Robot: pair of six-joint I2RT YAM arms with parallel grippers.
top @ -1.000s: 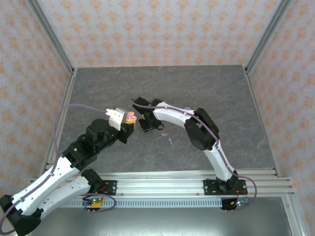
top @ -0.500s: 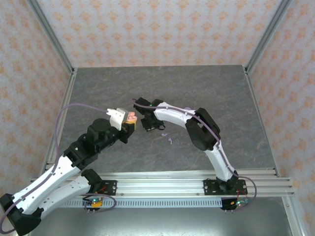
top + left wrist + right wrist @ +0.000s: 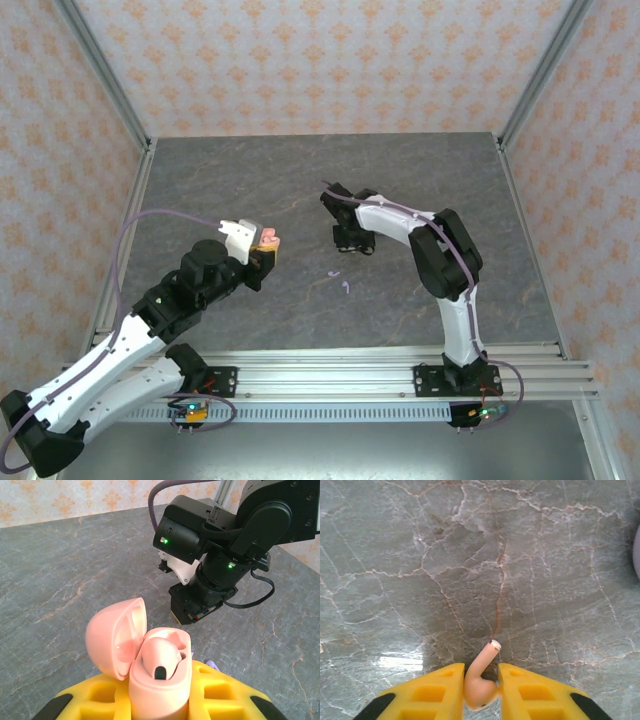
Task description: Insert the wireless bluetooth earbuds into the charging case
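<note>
My right gripper holds the pink earbud with its stem pointing away. Next, I set it down and take its head (image 3: 480,693) with the stem toward me.
My left gripper (image 3: 160,700) is shut on the base of a pale pink charging case (image 3: 160,680), held upright with its lid (image 3: 112,640) swung open to the left. One pink earbud (image 3: 159,657) sits in the case. My right gripper (image 3: 481,672) is shut on a second pale pink earbud (image 3: 487,656), stem pointing away over the table. In the top view the right gripper (image 3: 350,238) hovers to the right of the case (image 3: 266,238), well apart from it. Two lilac earbuds (image 3: 333,274) (image 3: 346,287) lie on the table between the arms.
The grey marbled table (image 3: 250,180) is walled by patterned panels. A lilac rounded edge (image 3: 637,550) shows at the right border of the right wrist view. One lilac earbud (image 3: 212,664) peeks out beside my left fingers. The right arm's wrist (image 3: 210,580) looms ahead of the case.
My right gripper has drawn back to the right, away from the open case, with the pink earbud in it. The left arm and case have barely moved.
</note>
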